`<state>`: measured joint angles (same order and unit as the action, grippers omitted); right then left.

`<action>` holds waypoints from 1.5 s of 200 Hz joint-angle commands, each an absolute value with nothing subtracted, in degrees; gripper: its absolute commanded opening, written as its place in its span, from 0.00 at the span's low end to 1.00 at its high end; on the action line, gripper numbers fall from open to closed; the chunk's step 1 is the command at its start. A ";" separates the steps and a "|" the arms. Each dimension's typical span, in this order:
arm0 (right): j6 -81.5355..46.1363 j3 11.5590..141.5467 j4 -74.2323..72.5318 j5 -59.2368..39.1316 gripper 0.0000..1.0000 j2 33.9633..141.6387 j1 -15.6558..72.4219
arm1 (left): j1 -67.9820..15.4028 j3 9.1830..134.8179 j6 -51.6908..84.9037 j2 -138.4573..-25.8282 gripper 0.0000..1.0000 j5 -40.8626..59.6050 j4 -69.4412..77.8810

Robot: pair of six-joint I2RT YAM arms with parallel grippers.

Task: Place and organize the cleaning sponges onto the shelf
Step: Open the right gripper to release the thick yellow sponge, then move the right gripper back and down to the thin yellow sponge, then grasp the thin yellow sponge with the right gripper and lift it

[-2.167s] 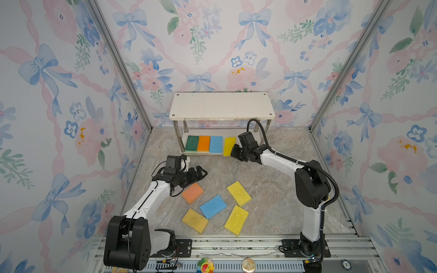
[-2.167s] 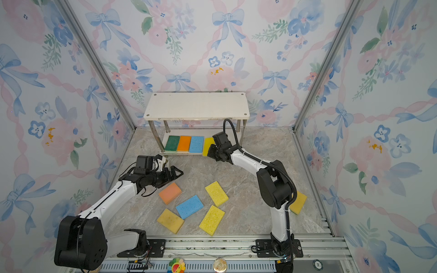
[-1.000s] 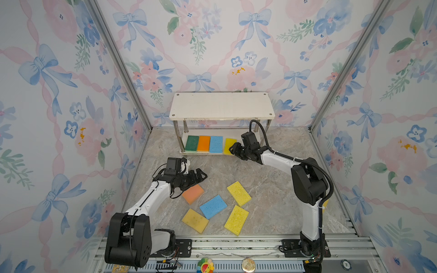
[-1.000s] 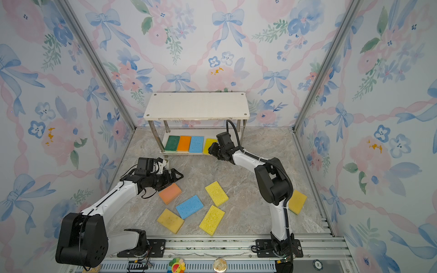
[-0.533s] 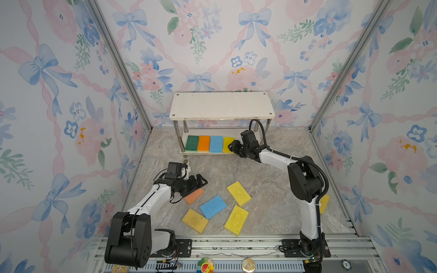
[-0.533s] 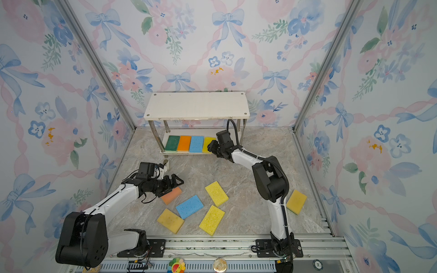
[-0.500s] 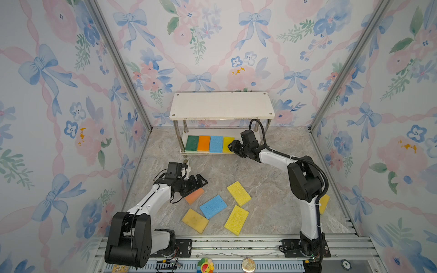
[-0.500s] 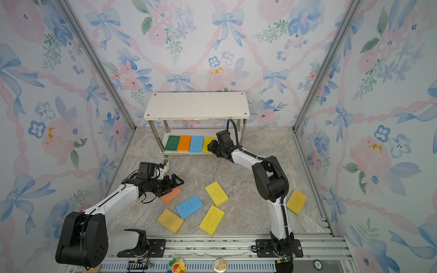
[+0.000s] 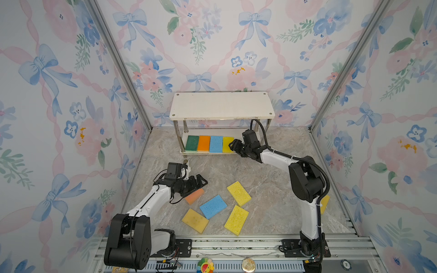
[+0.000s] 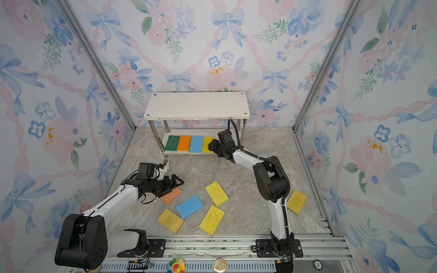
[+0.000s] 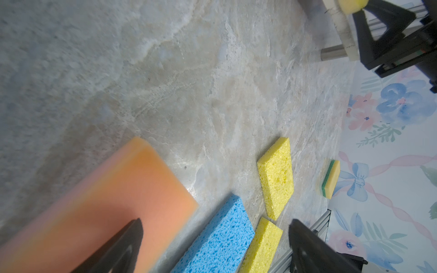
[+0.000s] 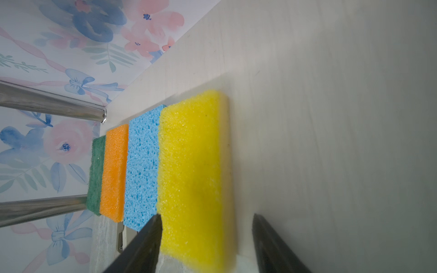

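Observation:
My right gripper is to close next on the corner [image 9: 248, 196] toward my right arm of the loose yellow sponge that is on the floor nearest the shelf.
The shelf [image 9: 222, 105] stands at the back wall and its top board is bare. On its lower board lie green [image 9: 192, 143], orange [image 9: 204, 143], blue [image 9: 216, 144] and yellow [image 9: 227, 144] cleaning sponges in a row. My right gripper [image 9: 233, 146] is open around the near end of the yellow sponge [image 12: 191, 165]; one finger is beside it and the other stands clear. My left gripper [image 9: 201, 182] hangs wide open just over a peach sponge [image 9: 194, 196] on the floor, holding nothing. In the left wrist view the peach sponge [image 11: 106, 201] lies under one finger.
Loose on the marble floor lie a blue sponge [image 9: 213, 206], two yellow ones [image 9: 238, 193] [image 9: 236, 219] and a darker yellow one [image 9: 195, 220]. A yellow sponge with a green layer [image 10: 296, 201] lies by the right wall behind the right arm. The metal rail [image 9: 236, 245] runs along the front.
My right gripper has spread its jaws, leaving the yellow sponge lying on the lower board. The left gripper, still open, has come down and forward over the peach sponge.

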<state>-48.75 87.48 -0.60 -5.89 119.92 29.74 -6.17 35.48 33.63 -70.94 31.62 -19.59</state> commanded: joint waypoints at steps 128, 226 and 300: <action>-28.83 62.77 28.68 -16.85 0.66 88.49 33.13 | -5.80 35.39 34.31 -67.78 0.98 32.83 -19.91; -17.99 64.73 41.00 -15.83 0.61 98.39 38.57 | -7.65 34.61 33.65 -68.84 0.98 32.82 -19.71; -17.27 66.46 39.62 -15.88 0.52 104.54 38.10 | -7.65 32.90 34.29 -66.53 0.98 32.68 -19.74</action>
<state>-18.22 65.17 39.18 -15.99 102.89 38.30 -7.40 33.39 33.67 -67.48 32.84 -19.46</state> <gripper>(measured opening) 0.534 0.979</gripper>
